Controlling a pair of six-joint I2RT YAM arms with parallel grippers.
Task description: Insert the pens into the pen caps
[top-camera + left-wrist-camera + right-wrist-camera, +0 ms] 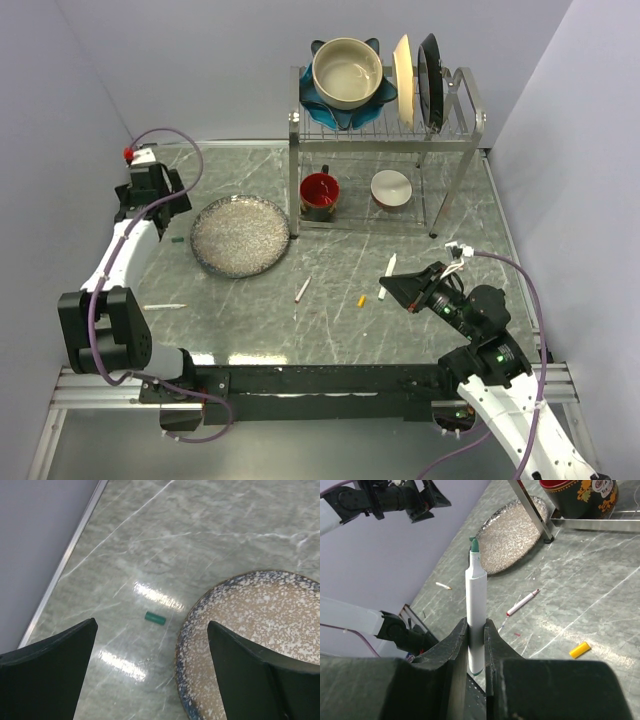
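Next, I close my left gripper on the body of the green pen cap (178, 239) (155, 618) next to the speckled plate, so that the cap's opening stays clear for the pen.
My right gripper (476, 626) is shut on a white pen with a green tip (476, 600), which stands upright above its jaws. From above, that pen (388, 274) sticks out of the right gripper (398, 288) at the table's right. A small green pen cap (155, 618) lies on the table between the wide-open fingers of my left gripper (151, 630), which hangs above it beside the plate. A red-ended pen (302, 290) lies mid-table, with a yellow cap (361, 300) to its right. Another pen (165, 306) lies near the left arm's base.
A speckled plate (240, 235) sits just right of the left gripper (152, 195). A metal dish rack (380, 130) at the back holds bowls and plates on top, with a red mug (319, 193) and a small bowl (391, 187) under it.
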